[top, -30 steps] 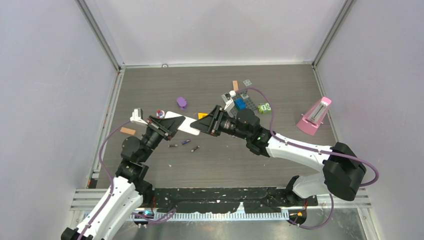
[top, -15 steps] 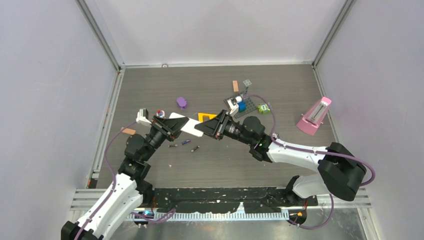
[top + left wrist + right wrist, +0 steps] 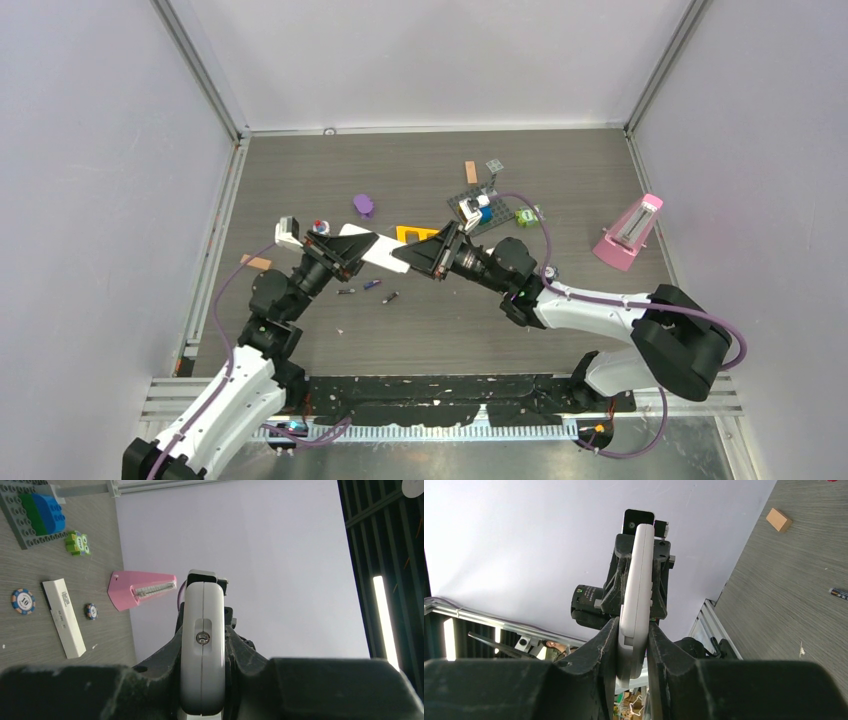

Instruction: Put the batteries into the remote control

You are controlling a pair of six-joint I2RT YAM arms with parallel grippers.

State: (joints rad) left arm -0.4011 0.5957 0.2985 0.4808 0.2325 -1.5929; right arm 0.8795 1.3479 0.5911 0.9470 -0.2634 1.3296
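Note:
The remote control's body and its battery cover are clamped together in my right gripper, so I will open it, grip only the cover's end (image 3: 624, 667) and pull the cover off.
The white remote control (image 3: 372, 248) hangs above the table, held at both ends. My left gripper (image 3: 343, 252) is shut on its left end, and in the left wrist view the remote (image 3: 201, 645) stands end-on between the fingers of my left gripper (image 3: 201, 632). My right gripper (image 3: 416, 257) is shut on its right end; in the right wrist view the remote (image 3: 636, 600) sits clamped in my right gripper (image 3: 633, 632). Three small dark batteries (image 3: 346, 292), (image 3: 372, 285), (image 3: 391, 297) lie on the table below it. One battery (image 3: 838, 593) shows in the right wrist view.
A purple piece (image 3: 363, 205), an orange triangle frame (image 3: 415, 233), a grey brick plate with blue bricks (image 3: 497, 210), a pink metronome (image 3: 630, 232), a wooden block (image 3: 255, 262), an orange stick (image 3: 470, 171) and a poker chip (image 3: 321, 225) lie around. A white box (image 3: 64, 617) lies near the metronome.
Both grippers kept their hold on the remote. The right gripper has shifted slightly down and right, uncovering the orange triangle frame; the left wrist has edged a little to the right.

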